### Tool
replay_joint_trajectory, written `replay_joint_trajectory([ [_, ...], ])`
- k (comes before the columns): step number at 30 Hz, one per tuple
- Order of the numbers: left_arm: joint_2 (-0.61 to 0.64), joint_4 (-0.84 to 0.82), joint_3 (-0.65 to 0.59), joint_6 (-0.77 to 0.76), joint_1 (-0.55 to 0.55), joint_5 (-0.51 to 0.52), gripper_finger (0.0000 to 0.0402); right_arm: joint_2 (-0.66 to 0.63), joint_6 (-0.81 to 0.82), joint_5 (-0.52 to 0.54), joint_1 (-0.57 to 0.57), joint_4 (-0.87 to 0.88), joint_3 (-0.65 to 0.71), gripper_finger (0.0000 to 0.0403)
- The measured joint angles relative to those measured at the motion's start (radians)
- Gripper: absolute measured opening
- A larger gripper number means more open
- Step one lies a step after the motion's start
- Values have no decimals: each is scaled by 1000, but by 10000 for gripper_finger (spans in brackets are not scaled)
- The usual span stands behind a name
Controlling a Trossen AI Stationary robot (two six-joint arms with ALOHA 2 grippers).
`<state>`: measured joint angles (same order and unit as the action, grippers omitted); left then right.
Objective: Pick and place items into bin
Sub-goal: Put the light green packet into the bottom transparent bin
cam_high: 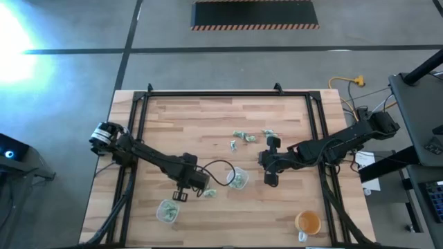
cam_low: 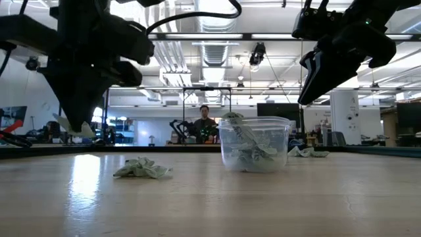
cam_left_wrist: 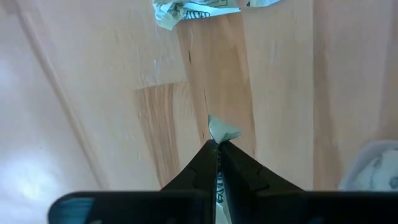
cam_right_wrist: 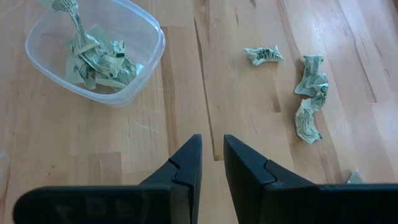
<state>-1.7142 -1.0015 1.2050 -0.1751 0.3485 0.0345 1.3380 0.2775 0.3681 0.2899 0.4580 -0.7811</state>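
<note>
My left gripper is going to drop the small crumpled piece inside the clear cup nearer the front (cam_high: 167, 211) (cam_left_wrist: 378, 173). It will land on the pieces there.
Small crumpled green-and-white pieces lie on the wooden table: one (cam_low: 141, 168) near my left gripper and several at the far middle (cam_high: 240, 135) (cam_right_wrist: 311, 99). My left gripper (cam_high: 181, 196) is shut on one piece (cam_left_wrist: 222, 129) above the table. A clear cup (cam_high: 237, 178) (cam_right_wrist: 93, 50) holds several pieces, and a second clear cup (cam_high: 167, 211) nearer the front also holds some. My right gripper (cam_right_wrist: 212, 155) hovers beside the first cup, slightly open and empty. My left gripper pinches the small piece between its two fingertips (cam_left_wrist: 211, 152), pointing down from above. A crumpled corner (cam_left_wrist: 224, 130) sticks out past the tips. In the low view the piece (cam_low: 74, 125) hangs below the fingers, clear of the table.
An orange cup (cam_high: 308, 223) stands at the front right. A black frame (cam_high: 208, 95) runs along the table's far edge and sides. A black cable (cam_high: 218, 166) loops over the left arm. A person (cam_low: 205, 122) sits far behind the table. Bare wood lies at the far left.
</note>
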Motion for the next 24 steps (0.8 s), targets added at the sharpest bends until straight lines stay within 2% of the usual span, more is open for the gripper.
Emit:
replay_joint_trajectory([
  [10, 4, -154, 65, -119, 37, -4, 1, 0, 0, 0, 0, 1, 3, 57],
  [14, 25, -199, 66, -192, 80, -49, 1, 0, 0, 0, 0, 0, 5, 57],
  [24, 135, -168, 66, -392, 232, -78, 1, 0, 0, 0, 0, -8, 5, 57],
])
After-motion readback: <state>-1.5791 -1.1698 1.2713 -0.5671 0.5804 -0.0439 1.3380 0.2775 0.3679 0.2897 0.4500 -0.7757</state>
